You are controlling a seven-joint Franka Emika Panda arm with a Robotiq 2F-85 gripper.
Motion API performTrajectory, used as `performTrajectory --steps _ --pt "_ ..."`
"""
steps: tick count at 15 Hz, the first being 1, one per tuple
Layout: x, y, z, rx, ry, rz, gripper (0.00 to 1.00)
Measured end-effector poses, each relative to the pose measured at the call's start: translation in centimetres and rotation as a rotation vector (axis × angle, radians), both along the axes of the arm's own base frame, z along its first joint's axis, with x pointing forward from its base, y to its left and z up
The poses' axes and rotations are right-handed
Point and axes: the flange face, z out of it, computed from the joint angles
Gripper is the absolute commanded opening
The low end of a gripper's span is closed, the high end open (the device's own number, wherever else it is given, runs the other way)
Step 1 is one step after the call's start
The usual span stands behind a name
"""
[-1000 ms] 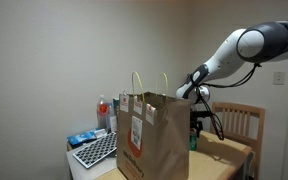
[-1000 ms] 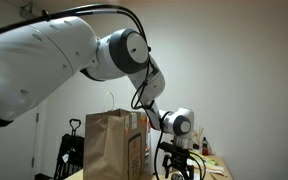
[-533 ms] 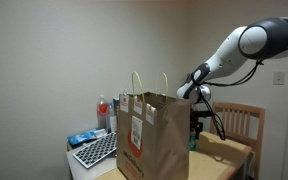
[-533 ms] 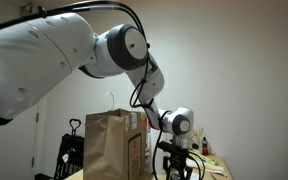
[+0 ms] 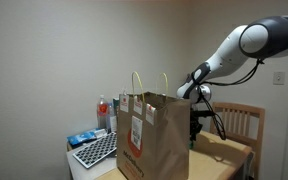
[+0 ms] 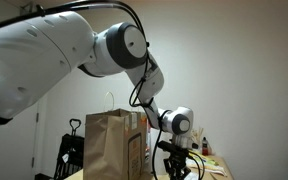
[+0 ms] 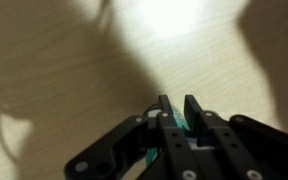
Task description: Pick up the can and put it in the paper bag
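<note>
My nearly shut fingers can't span the can; I will open them wide and grip around its sides (image 7: 151, 156).
In the wrist view my gripper (image 7: 177, 102) is nearly shut without the can (image 7: 177, 119), whose green side shows behind the two black fingers, low over the wooden table (image 7: 74, 60). In both exterior views the gripper (image 5: 195, 128) (image 6: 179, 165) hangs down at table height just beside the paper bag (image 5: 152, 135) (image 6: 114, 145). The bag is brown, stands upright with two pale looped handles and carries a white-and-red label. The bag's edge and the fingers hide most of the can in the exterior views.
Clear bottles with red on them (image 5: 102, 112) stand behind the bag. A keyboard (image 5: 96, 150) and a blue object (image 5: 81, 138) lie on a side surface by them. A wooden chair (image 5: 242, 122) stands behind the table (image 5: 222, 155).
The jaws have closed from wide open to nearly shut, but not around the can. The arm has stayed almost still beside the bag.
</note>
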Motion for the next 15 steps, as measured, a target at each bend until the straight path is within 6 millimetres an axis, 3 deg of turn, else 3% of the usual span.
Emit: performTrajectory --steps 1,3,4,6,10,15 --pt "0.01 0.01 0.02 0.0 0.0 0.0 0.28" --pt "0.03 0.05 0.05 0.0 -0.001 0.001 0.41" --pt "0.04 0.08 0.06 0.0 -0.001 0.001 0.73" --pt "0.06 0.09 0.05 -0.001 -0.001 0.002 0.74" --pt "0.09 0.05 -0.12 0.0 0.0 0.001 0.97" --pt "0.76 -0.32 -0.1 -0.008 -0.017 0.0 1.0"
